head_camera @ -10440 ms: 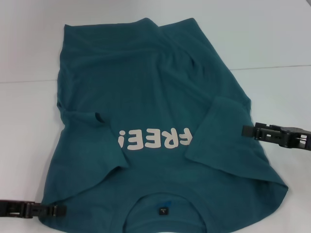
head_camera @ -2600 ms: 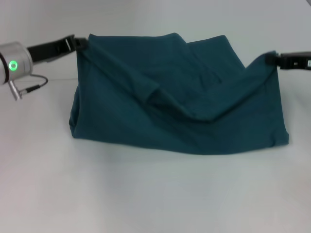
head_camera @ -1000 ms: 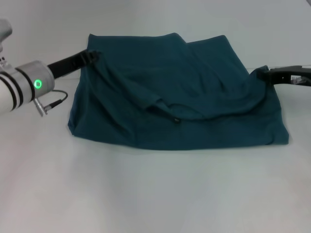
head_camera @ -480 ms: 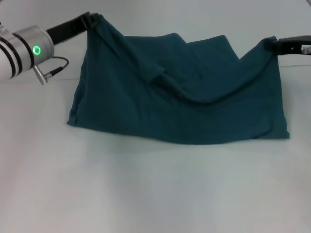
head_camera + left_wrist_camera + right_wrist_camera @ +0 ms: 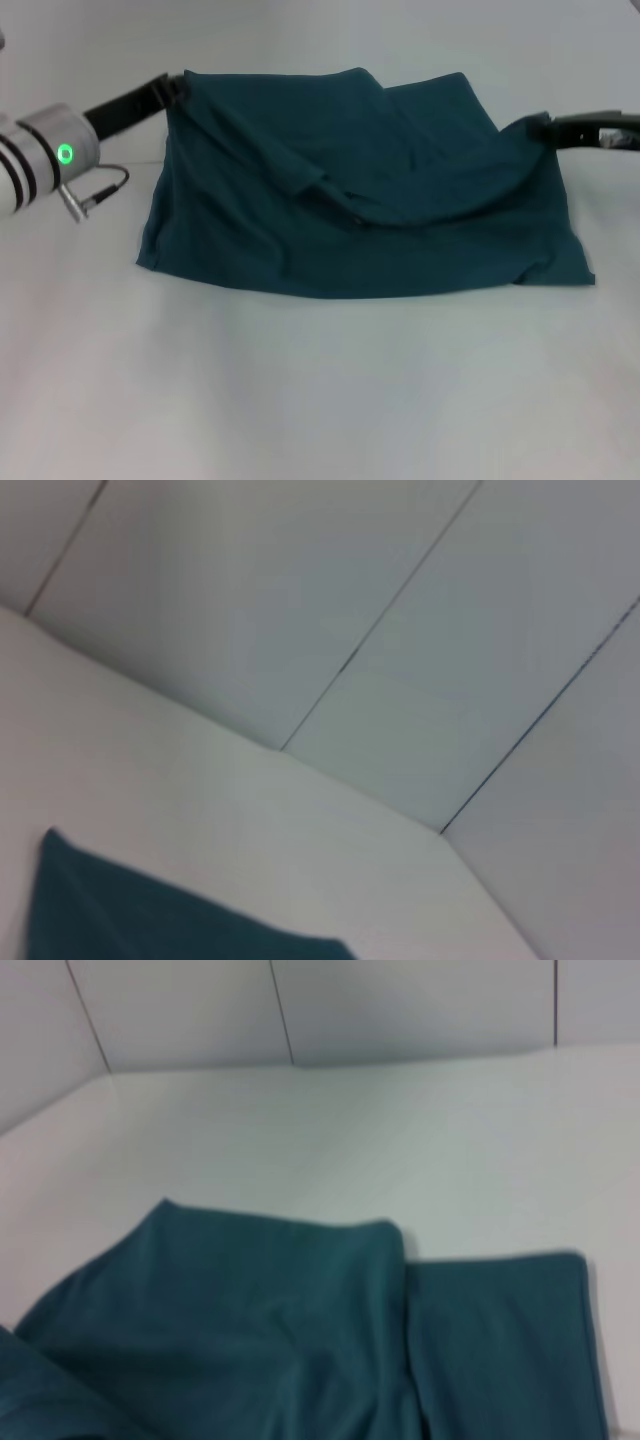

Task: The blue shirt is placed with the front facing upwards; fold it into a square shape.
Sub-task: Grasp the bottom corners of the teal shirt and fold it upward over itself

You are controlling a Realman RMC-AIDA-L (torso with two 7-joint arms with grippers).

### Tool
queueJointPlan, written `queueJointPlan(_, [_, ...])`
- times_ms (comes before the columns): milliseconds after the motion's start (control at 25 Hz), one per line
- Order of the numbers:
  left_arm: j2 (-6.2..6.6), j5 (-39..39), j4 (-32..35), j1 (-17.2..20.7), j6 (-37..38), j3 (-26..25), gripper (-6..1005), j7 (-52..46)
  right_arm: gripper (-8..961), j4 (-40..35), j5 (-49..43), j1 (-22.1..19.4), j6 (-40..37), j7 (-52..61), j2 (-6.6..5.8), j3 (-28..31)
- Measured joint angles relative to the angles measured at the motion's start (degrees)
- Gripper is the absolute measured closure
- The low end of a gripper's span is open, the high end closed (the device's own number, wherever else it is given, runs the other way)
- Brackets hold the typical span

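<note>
I will let go and take the lower layer's near corners (image 5: 152, 257), because my grippers hold only the upper layer while the lower layer's near edge stays spread out.
The blue shirt (image 5: 360, 200) lies folded over on the white table (image 5: 320, 390), plain teal side up, lettering hidden. My left gripper (image 5: 180, 85) is shut on the left corner of its folded-over layer. My right gripper (image 5: 545, 128) is shut on the right corner of the folded-over layer. Both hold the cloth low, short of the far edge. The folded layer sags between them. A corner of the shirt shows in the left wrist view (image 5: 150, 920). Folded layers show in the right wrist view (image 5: 300, 1330).
The left arm's silver wrist with a green light (image 5: 50, 160) and a cable reach in from the left. A white panelled wall (image 5: 400, 630) stands behind the table.
Both grippers have moved from half a second ago, keeping the held corners above the far part of the shirt. The sagging fold lies flatter.
</note>
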Motion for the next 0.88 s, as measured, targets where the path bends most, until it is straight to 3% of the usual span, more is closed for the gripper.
queueJointPlan(360, [-0.91,-0.2,-0.2,2.2,-0.5,0.2,945,0.6,917,2.7,0.0,-0.6,2.0,-1.3,0.89,0.0])
queueJointPlan(800, [-1.99,-0.2,0.3,2.2,-0.1,3.0,937,2.2,784,2.1,0.0,-1.1,4.2,-1.3,1.71,0.0])
queueJointPlan(880, [-2.17,-0.2,0.8,2.3,-0.3,3.0,864,2.7,760,1.7,0.0,-1.1,4.3,-1.3,1.71,0.0])
